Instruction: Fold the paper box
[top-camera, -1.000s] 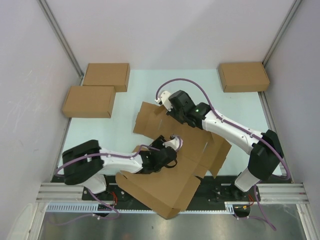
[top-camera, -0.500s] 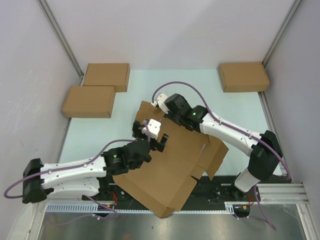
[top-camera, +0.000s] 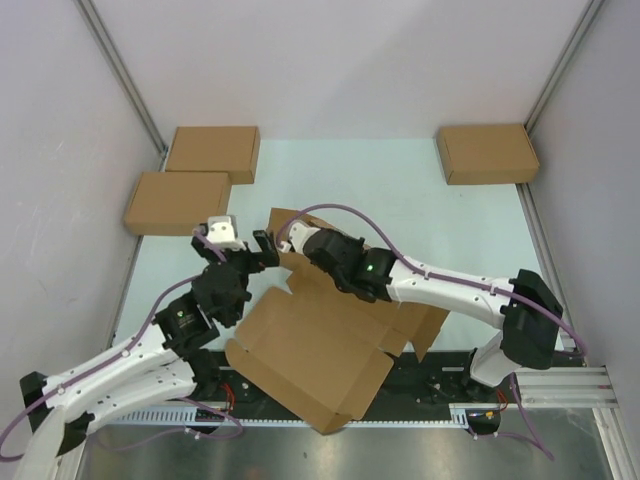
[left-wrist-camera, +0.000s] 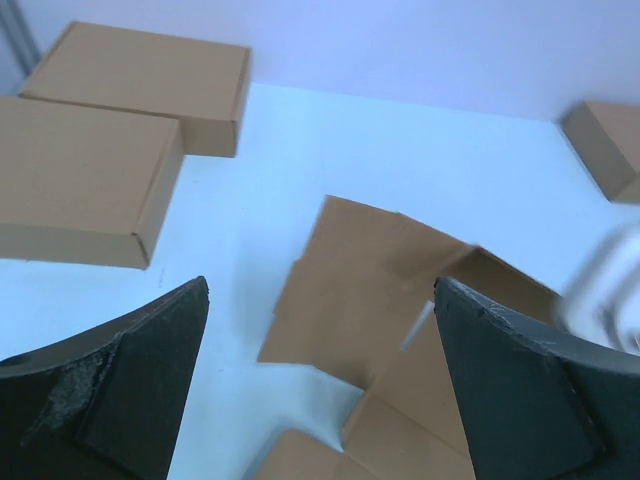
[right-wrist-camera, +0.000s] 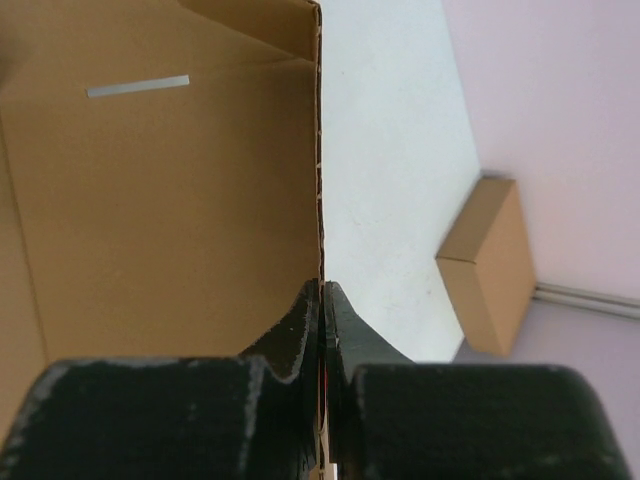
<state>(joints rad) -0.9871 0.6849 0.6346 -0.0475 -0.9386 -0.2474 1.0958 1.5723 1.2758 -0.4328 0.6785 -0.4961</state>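
Observation:
I need to close my left gripper on the outer edge (top-camera: 271, 229) (left-wrist-camera: 297, 272) of the paper box's far corner flap, beside the flap that my right gripper pinches.
The paper box (top-camera: 312, 358) is a flat brown die-cut sheet with flaps, lying between the two arms near the table's front edge. My right gripper (top-camera: 298, 241) reaches in from the right and is shut on the thin edge of an upturned flap. In the right wrist view the fingers (right-wrist-camera: 322, 292) pinch that cardboard edge, with the paper box's panel (right-wrist-camera: 160, 200) to the left. My left gripper (top-camera: 262, 250) hovers just left of that flap, open and holding nothing. Its wrist view shows both fingers spread wide above the paper box (left-wrist-camera: 370, 270), gripper centre (left-wrist-camera: 320, 290).
Two finished brown boxes (top-camera: 212, 152) (top-camera: 178, 203) sit at the back left, near the left wall. A third (top-camera: 487, 153) sits at the back right. The paper box overhangs the front rail (top-camera: 560, 378). Bare table shows at the back (top-camera: 350, 175).
My left gripper opened fully and swung from over the sheet's middle up and to the left. My right gripper moved left and nearer, taking the pinched flap along; the sheet shifted.

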